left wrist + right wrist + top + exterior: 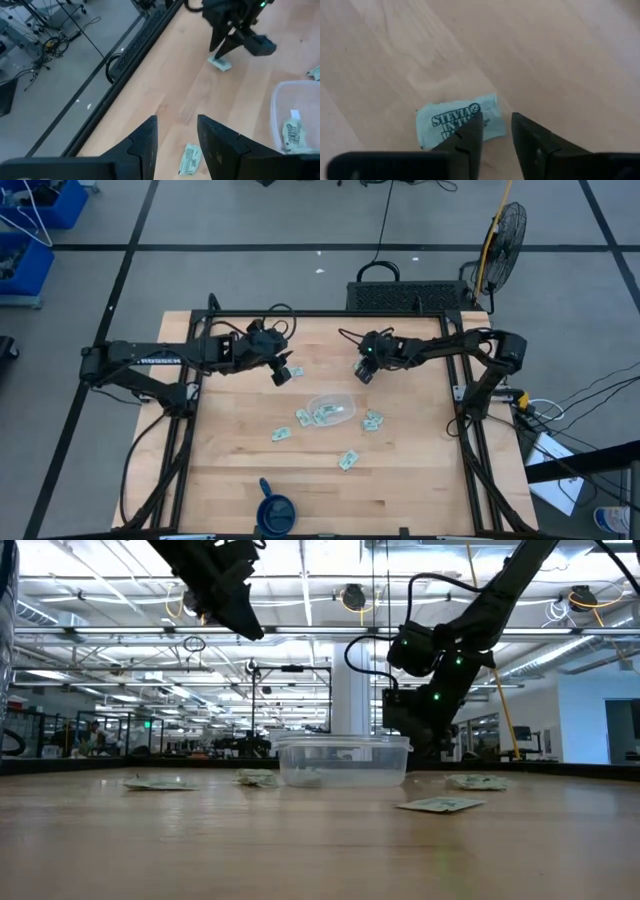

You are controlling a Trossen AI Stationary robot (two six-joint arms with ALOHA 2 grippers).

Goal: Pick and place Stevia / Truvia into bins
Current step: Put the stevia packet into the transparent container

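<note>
The robot's left gripper should close on the pale green sachet (297, 371) (190, 159) that lies alone just below it, farther back than the clear tub.
The clear tub (333, 409) stands mid-table with some sachets inside (295, 134). More pale green sachets lie flat on the wood around it (303, 417) (281, 434) (373, 420) (348, 461). My right gripper (497, 135) is open and low, behind the tub, over a Stevia sachet (460, 122). That sachet lies partly under one finger (465, 142). My left gripper (177, 140) is open and empty, raised high (225, 590) at the tub's far left. Another sachet (190, 159) lies on the table below it. My right gripper points down over the Stevia sachet's edge (487, 120), and the sachet lies flat on the table. I cannot tell whether the fingertips touch it.
A dark blue cup (275, 510) stands at the table's near edge. A black frame rail (135, 45) runs along the far edge. Bare wood lies at the near left and near right.
</note>
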